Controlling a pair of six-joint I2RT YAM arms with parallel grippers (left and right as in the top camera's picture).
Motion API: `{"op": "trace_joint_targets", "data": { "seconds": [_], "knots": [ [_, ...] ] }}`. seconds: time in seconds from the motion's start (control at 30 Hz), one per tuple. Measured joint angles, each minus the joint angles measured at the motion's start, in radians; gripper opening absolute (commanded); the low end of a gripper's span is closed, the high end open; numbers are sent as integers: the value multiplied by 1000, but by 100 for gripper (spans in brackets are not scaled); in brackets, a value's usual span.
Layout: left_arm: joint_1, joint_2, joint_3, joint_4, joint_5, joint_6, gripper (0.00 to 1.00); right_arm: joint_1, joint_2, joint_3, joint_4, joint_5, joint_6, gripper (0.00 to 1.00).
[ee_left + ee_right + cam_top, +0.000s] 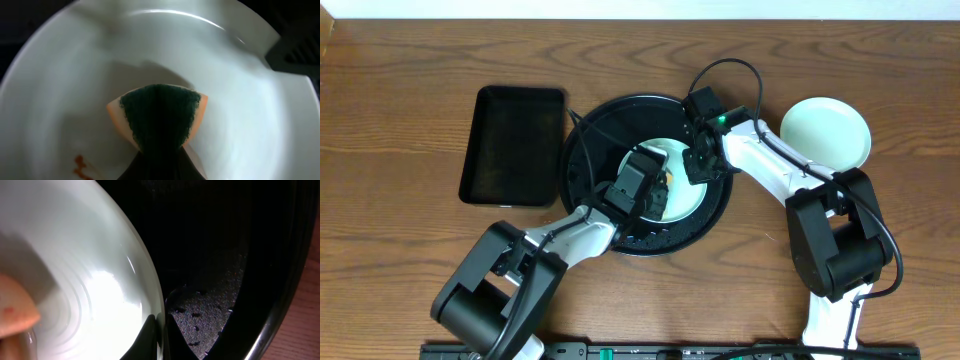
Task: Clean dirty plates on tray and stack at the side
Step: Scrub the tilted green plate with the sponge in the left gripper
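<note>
Next, the left gripper releases the sponge in the rectangular black tray, toward its front corner (527, 174) beside the round tray.
A pale aqua plate (688, 200) lies on the round black tray (620, 102). My left gripper (655, 190) is shut on an orange sponge with a green scrub face (157, 117) and presses it onto the plate's inside (240, 100). A brown streak (80, 165) marks the plate beside the sponge. My right gripper (698, 165) is shut on the plate's far right rim (161, 325), one finger inside and one outside. A second aqua plate (825, 133) sits on the table to the right of the tray. The yellow plate is out of view.
A rectangular black tray (513, 145) lies left of the round tray, almost touching it. The round tray's floor (210, 240) carries small dark specks. Wooden table (305, 330) surrounds everything; both arm bases stand at the front edge.
</note>
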Motion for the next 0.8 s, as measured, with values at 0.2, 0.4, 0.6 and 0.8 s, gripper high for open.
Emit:
{"op": "trace_joint_targets", "data": {
  "seconds": [0.2, 0.4, 0.6, 0.8],
  "knots": [
    [26, 10, 6, 12, -29, 0, 8, 0, 0, 0, 0, 0, 0, 1],
    [77, 11, 8, 13, -43, 9, 8, 0, 0, 0, 0, 0, 0, 1],
    [101, 13, 8, 22, -43, 42, 8, 0, 0, 0, 0, 0, 0, 1],
    [116, 29, 8, 64, -43, 50, 8, 0, 0, 0, 0, 0, 0, 1]
  ]
}}
